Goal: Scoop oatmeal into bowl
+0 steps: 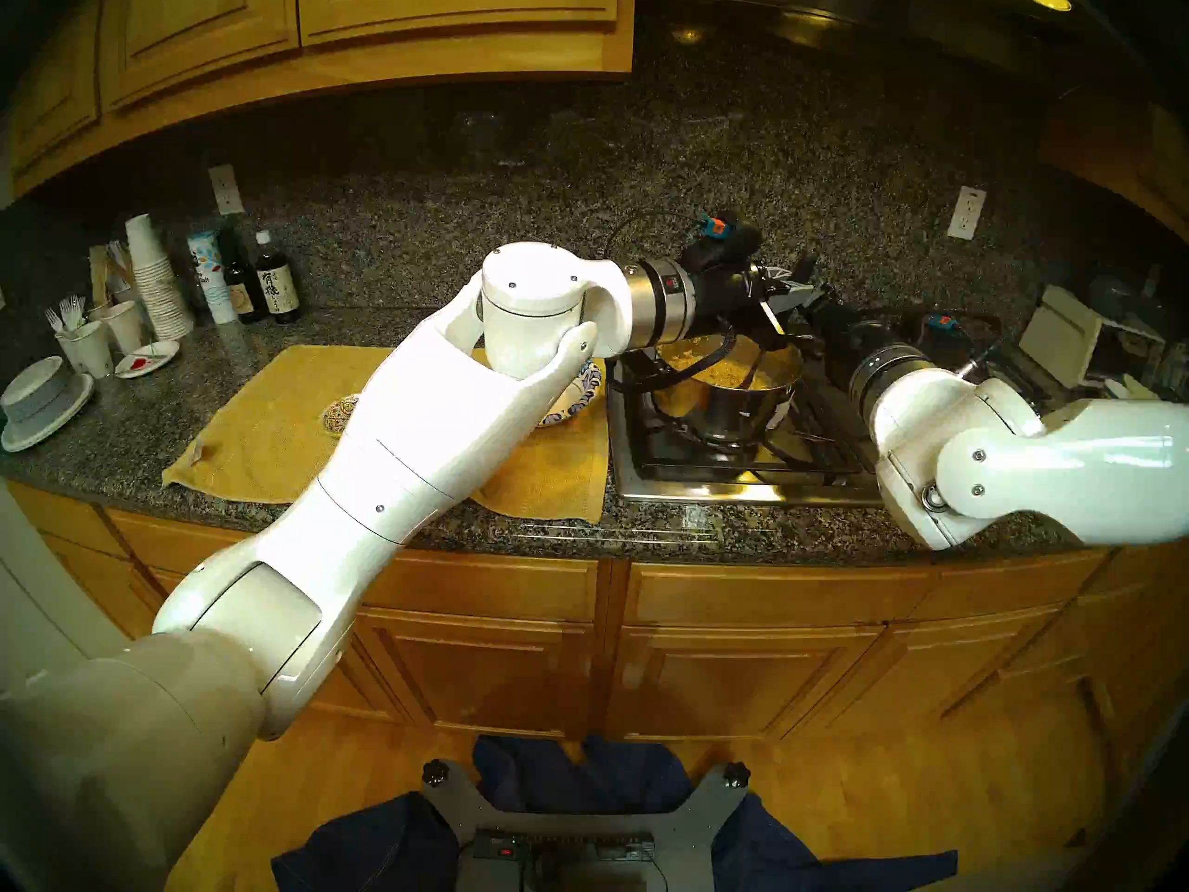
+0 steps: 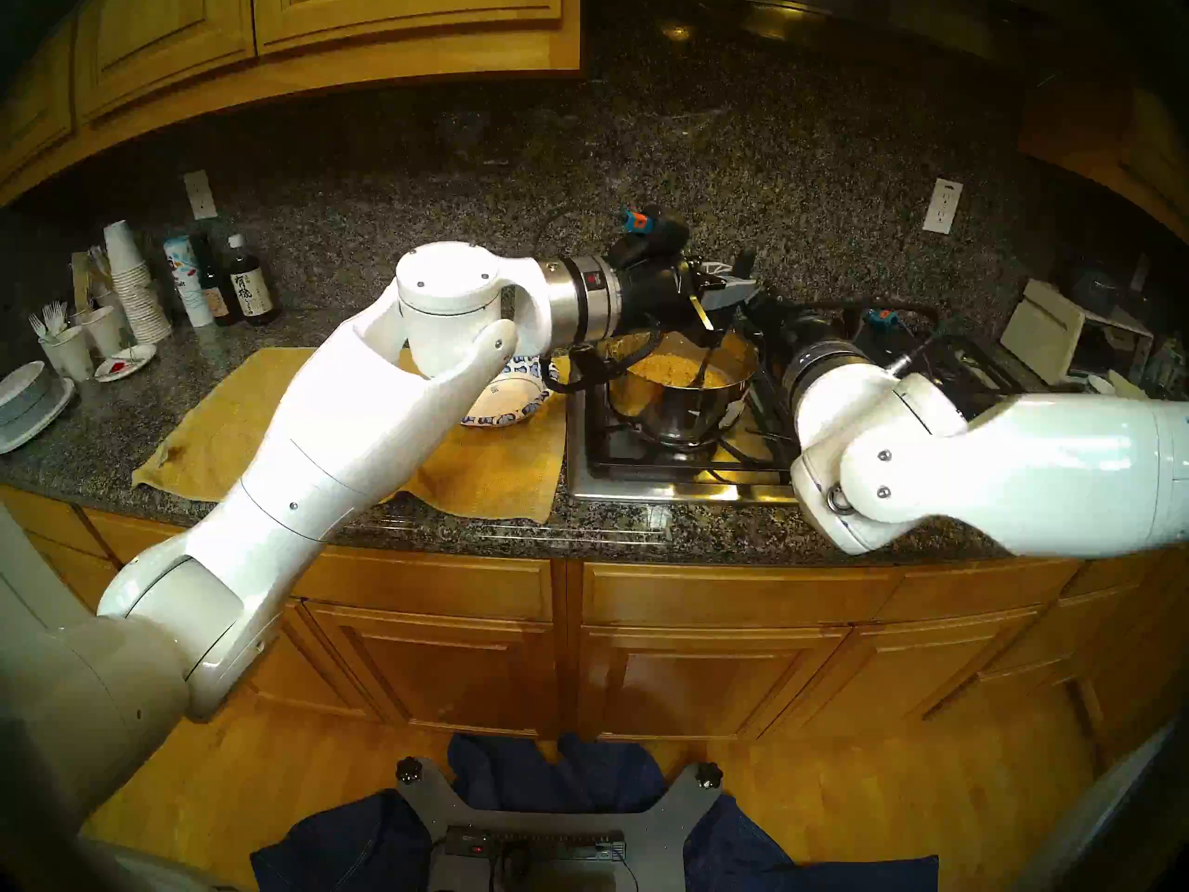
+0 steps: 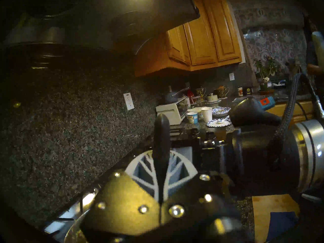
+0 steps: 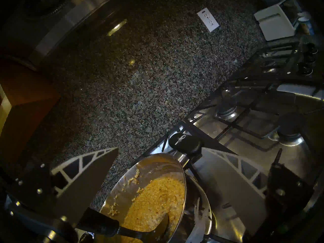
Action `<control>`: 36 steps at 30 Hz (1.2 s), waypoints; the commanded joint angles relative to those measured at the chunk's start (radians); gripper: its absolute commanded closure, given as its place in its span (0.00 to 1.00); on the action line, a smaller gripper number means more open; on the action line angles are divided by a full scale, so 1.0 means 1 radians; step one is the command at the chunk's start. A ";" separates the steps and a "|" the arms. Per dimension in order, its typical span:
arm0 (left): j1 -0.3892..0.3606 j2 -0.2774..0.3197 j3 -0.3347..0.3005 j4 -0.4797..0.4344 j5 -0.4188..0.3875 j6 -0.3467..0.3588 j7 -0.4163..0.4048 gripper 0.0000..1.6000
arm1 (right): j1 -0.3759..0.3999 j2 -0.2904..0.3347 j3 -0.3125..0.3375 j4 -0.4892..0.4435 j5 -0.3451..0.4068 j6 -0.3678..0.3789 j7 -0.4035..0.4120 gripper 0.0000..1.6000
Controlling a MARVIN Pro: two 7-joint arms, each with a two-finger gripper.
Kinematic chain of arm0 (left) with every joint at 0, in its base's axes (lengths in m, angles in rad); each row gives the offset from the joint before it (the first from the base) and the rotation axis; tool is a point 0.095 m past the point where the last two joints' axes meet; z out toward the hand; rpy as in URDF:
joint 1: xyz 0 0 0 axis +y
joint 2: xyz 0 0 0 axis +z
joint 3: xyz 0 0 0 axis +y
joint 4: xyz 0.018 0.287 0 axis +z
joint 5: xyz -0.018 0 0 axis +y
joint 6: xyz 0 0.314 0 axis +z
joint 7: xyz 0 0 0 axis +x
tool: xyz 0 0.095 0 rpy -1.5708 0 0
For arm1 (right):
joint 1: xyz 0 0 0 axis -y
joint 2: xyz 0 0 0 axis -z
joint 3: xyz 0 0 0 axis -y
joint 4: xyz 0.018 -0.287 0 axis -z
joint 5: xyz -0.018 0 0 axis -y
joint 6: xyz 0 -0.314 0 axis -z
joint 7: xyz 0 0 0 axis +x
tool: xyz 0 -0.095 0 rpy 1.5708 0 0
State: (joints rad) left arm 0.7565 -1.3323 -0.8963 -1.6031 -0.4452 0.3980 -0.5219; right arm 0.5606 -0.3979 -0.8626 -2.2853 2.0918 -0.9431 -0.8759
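Next, my left gripper lets go of the spoon in the oatmeal, so that it leans on the pot's rim [image 1: 773, 372] by my right gripper.
The tan-yellow oatmeal [image 1: 720, 366] [image 4: 157, 198] lies in a shiny steel pot [image 1: 727, 408] [image 4: 157, 155] on the stove. My left gripper [image 1: 782, 298] [image 3: 161, 160] hangs over the pot, shut on the black handle of a spoon [image 1: 756, 363] [image 3: 161, 132]. The spoon's scoop end [image 4: 152, 232] is down in the oatmeal. The blue-and-white bowl [image 1: 582, 388] [image 2: 508, 401] sits left of the pot on a yellow towel, mostly hidden behind my left arm. My right gripper [image 4: 160, 149] is open just right of the pot, near its black side handle [image 4: 184, 142].
The stove [image 1: 708, 472] has black grates. The yellow towel [image 1: 257, 421] also carries a painted spoon rest [image 1: 338, 414]. Stacked paper cups [image 1: 151, 279], bottles [image 1: 276, 285] and stacked plates [image 1: 38, 401] stand at far left. A white appliance [image 1: 1061, 337] is at right.
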 commanded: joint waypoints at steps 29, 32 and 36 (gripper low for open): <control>0.087 0.122 0.066 -0.093 0.146 -0.137 0.024 0.29 | 0.055 -0.008 0.000 -0.003 -0.009 -0.011 0.014 0.00; 0.088 0.127 0.064 -0.101 0.145 -0.132 0.022 0.00 | 0.055 -0.009 -0.001 -0.003 -0.009 -0.012 0.014 0.00; 0.087 0.134 0.059 -0.116 0.146 -0.119 0.024 0.00 | 0.056 -0.010 -0.002 -0.003 -0.007 -0.013 0.015 0.00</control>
State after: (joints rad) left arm 0.8626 -1.1955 -0.8080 -1.6829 -0.2888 0.2741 -0.5080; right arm 0.5828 -0.4106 -0.8871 -2.2868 2.1043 -0.9498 -0.8688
